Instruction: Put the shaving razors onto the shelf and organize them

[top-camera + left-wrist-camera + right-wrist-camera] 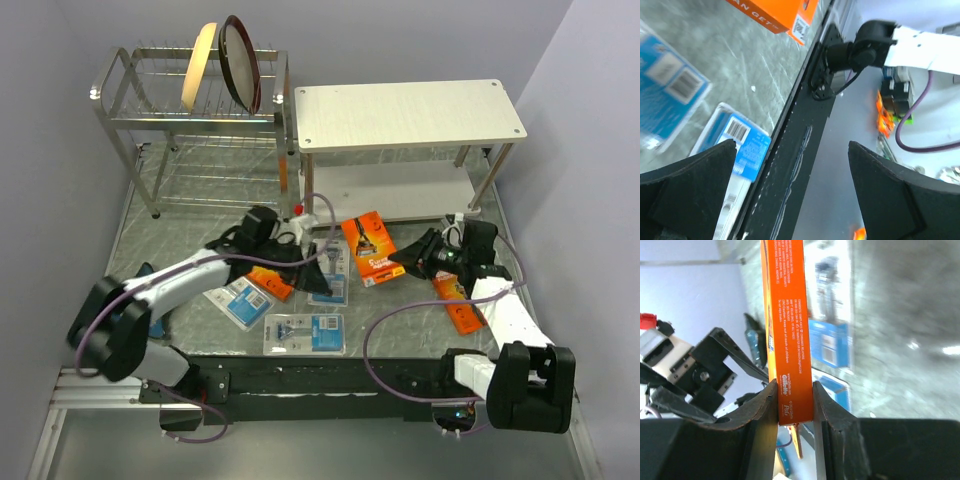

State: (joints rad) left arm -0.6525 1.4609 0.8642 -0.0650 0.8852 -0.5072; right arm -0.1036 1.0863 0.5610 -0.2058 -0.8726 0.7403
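The robot's left gripper will close on the dish-rack end [252, 275] of the orange razor pack that lies next to the blue packs under the robot's left arm.
My right gripper [405, 262] is shut on the edge of a bright orange razor pack [369, 248] and holds it in front of the white two-tier shelf [410, 115]. In the right wrist view the pack [788, 330] stands edge-on between the fingers of that gripper [794, 400]. My left gripper [310, 262] is open and empty, over a second orange pack [270, 283] and a blue pack [330, 282]. Its wrist view shows the open gripper [790, 195] above a blue pack [740, 145] at the table's front edge. Two other blue packs [238, 300] [305, 333] and a third orange pack [458, 302] lie flat on the table.
A chrome wire dish rack [190, 110] with two upright plates stands at the back left, next to the shelf. The black front rail [320, 375] runs along the table's near edge. Purple cables loop around both arms.
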